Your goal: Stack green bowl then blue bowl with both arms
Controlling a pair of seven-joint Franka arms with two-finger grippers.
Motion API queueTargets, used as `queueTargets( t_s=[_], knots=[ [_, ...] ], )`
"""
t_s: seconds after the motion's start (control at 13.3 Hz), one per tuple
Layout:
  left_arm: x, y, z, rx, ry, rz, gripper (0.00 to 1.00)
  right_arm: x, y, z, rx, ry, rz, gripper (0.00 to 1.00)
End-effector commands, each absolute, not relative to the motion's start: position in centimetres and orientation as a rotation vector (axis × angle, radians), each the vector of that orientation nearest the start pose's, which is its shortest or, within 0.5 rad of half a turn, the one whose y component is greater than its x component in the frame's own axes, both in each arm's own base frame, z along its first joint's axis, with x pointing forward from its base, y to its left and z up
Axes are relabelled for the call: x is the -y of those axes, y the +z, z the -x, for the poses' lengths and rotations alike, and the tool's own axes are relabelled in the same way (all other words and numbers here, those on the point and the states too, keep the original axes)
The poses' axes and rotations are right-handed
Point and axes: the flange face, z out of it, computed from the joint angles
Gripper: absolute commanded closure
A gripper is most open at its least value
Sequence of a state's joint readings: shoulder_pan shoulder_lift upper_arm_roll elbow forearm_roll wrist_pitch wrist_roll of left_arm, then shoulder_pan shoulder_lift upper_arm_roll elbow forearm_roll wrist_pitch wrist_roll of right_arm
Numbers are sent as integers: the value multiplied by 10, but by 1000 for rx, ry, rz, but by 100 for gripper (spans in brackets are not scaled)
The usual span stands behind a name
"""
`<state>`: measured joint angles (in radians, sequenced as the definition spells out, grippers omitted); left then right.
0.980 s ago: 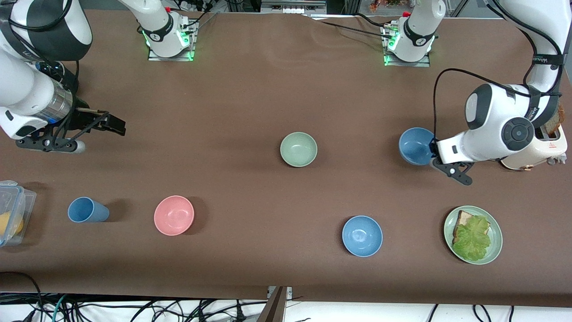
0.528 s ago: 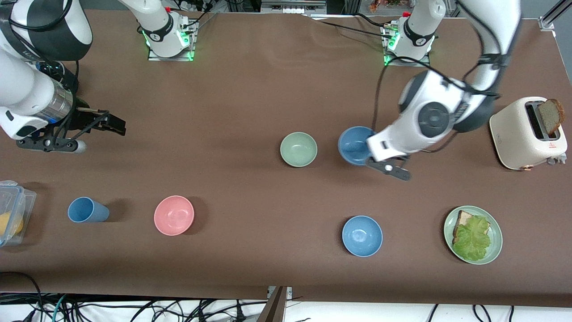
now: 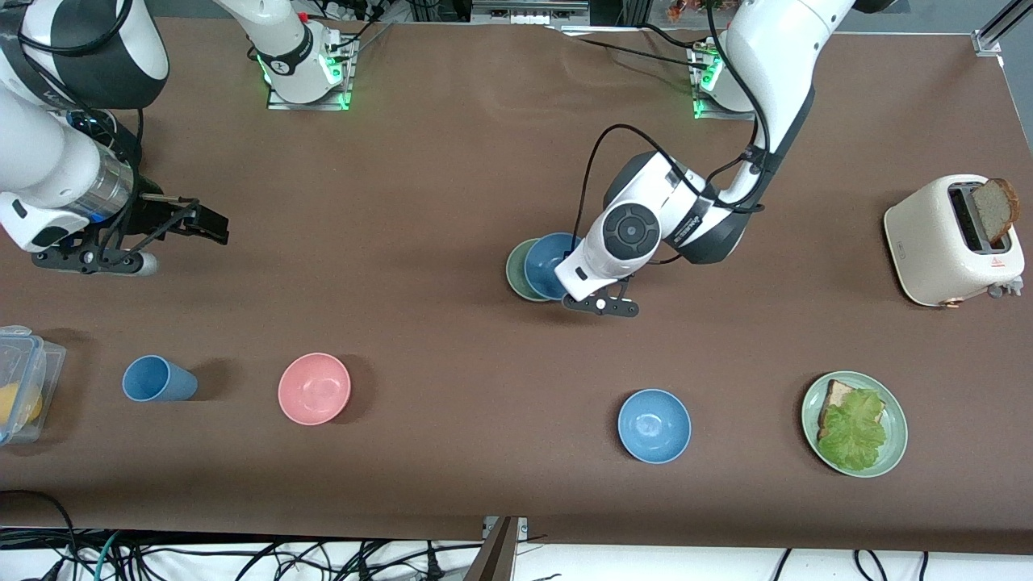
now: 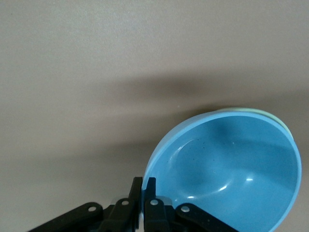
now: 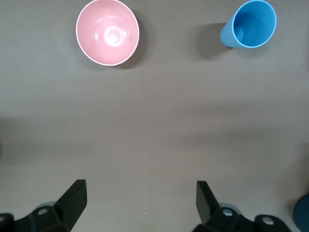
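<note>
Next, the left gripper releases the blue bowl nested down inside the green bowl (image 3: 541,266) (image 4: 231,169), centred within the green bowl's rim.
My left gripper (image 3: 571,273) is shut on the rim of the blue bowl (image 3: 547,265) and holds it tilted over the green bowl (image 3: 514,274). Only a sliver of the green rim shows past the blue one. I cannot tell whether the two bowls touch. In the left wrist view the fingers (image 4: 144,186) pinch the blue bowl's edge (image 4: 231,169), and the green rim (image 4: 256,110) peeks out beside it. My right gripper (image 3: 216,227) is open and empty, and it waits above the table at the right arm's end; it also shows in the right wrist view (image 5: 141,193).
A pink bowl (image 3: 314,388) and a blue cup (image 3: 158,378) stand nearer the front camera at the right arm's end. A brighter blue bowl (image 3: 654,425), a plate (image 3: 811,403) with bread and lettuce, a toaster (image 3: 952,240) and a clear container (image 3: 20,379) are also on the table.
My left arm has carried the blue bowl from near the toaster across the table until it is over the green bowl. The right arm has not moved.
</note>
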<state>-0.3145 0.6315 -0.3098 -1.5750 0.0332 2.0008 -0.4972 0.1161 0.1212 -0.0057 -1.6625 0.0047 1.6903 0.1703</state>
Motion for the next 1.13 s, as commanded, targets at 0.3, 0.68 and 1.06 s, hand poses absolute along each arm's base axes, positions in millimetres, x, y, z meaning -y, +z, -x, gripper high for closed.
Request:
queueTargets(
  t_s=[0.3,0.68,1.06],
  knots=[
    [398,271,-561,-169,375,3175,100,-65,525,-586,-64,138,3154,0],
    [411,259,-551,-202,403,3162,100,-64,525,-586,-69,141,3154,0],
    [412,253,-552,-225,378,3161,0,-63,524,-586,-69,145,3156,0]
  ],
)
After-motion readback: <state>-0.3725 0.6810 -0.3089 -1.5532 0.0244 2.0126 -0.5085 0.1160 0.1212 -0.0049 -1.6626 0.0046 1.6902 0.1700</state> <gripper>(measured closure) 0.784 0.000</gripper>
